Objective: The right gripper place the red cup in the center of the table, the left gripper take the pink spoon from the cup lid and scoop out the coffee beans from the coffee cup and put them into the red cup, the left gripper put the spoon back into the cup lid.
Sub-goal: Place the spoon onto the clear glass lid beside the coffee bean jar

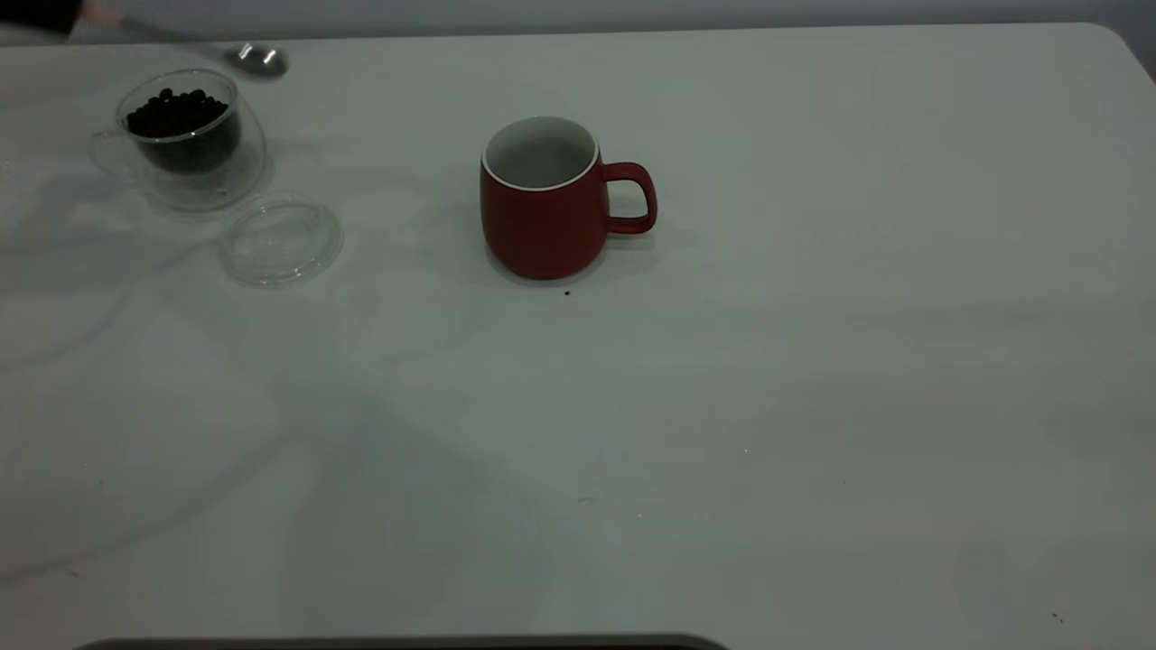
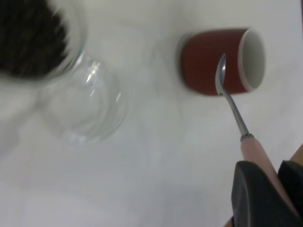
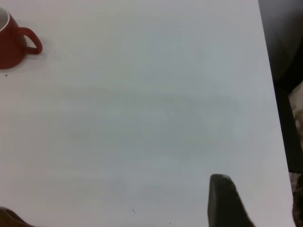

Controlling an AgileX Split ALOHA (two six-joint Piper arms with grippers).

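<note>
My left gripper will release the pink spoon so that I leave it lying across the cup lid's rim (image 1: 221, 239) (image 2: 46, 108) with its bowl pointing toward the red cup.
The red cup (image 1: 542, 203) stands upright and empty near the middle of the table (image 1: 813, 361). It also shows in the left wrist view (image 2: 213, 61) and the right wrist view (image 3: 12, 42). The coffee cup (image 1: 185, 135) holding coffee beans (image 1: 176, 113) stands at the far left. The cup lid (image 1: 280, 239) lies bare beside it, toward the front. My left gripper (image 2: 272, 189) is shut on the pink spoon (image 2: 253, 151) by its handle. The spoon's silver bowl (image 1: 257, 59) hangs high above the table and looks empty. My right gripper (image 3: 118, 222) is open over bare table, far from the red cup.
The table's right edge (image 3: 272, 94) runs close to my right gripper, with dark floor beyond it. A tiny dark speck (image 1: 567, 292) lies just in front of the red cup. A dark strip (image 1: 406, 643) lines the table's front edge.
</note>
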